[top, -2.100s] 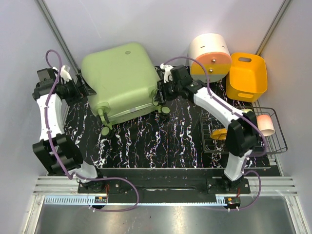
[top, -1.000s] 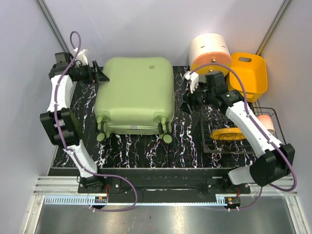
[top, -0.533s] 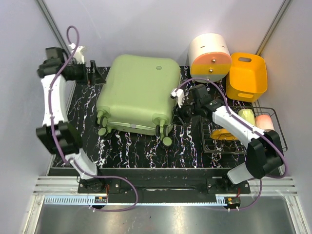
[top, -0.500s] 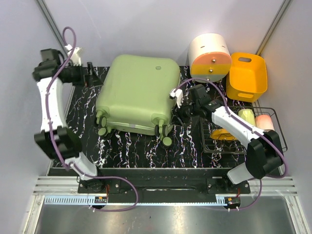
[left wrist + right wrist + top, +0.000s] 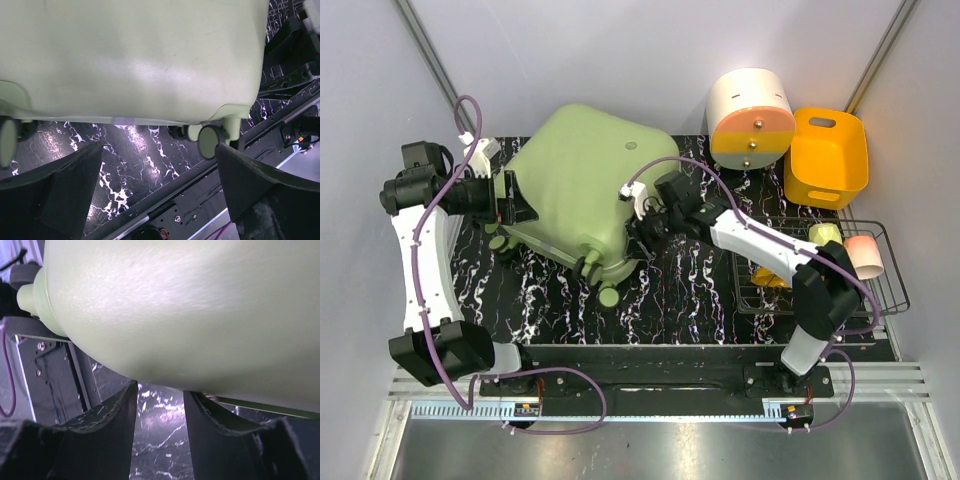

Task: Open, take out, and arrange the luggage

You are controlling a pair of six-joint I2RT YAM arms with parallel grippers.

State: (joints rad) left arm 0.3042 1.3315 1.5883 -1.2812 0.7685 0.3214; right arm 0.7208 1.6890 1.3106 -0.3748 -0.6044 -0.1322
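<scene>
My left gripper should move next to the upper wheel [image 5: 589,264] [image 5: 230,131] at the near corner of the pale green luggage, beside my right gripper, and then close there.
The pale green case [image 5: 582,185] lies closed on the black marbled mat, turned at an angle, with its wheels [image 5: 600,280] toward the near side. My left gripper [image 5: 512,203] is open at the case's left edge. In the left wrist view the shell [image 5: 130,55] fills the top, a wheel [image 5: 207,141] hangs below it, and the left gripper [image 5: 160,185] holds nothing. My right gripper [image 5: 642,218] is against the case's right side. In the right wrist view it [image 5: 159,395] is open, its fingertips right under the curved shell [image 5: 180,305].
A cream-and-orange cylindrical box [image 5: 750,115] and an orange bin [image 5: 828,155] stand at the back right. A wire basket [image 5: 868,290] at the right holds a pink cup, a pale green item and a yellow item. Grey walls close in left and right.
The case has turned, its wheel end swinging toward the left. My left gripper came nearer along its left side. My right gripper moved left against its right side.
</scene>
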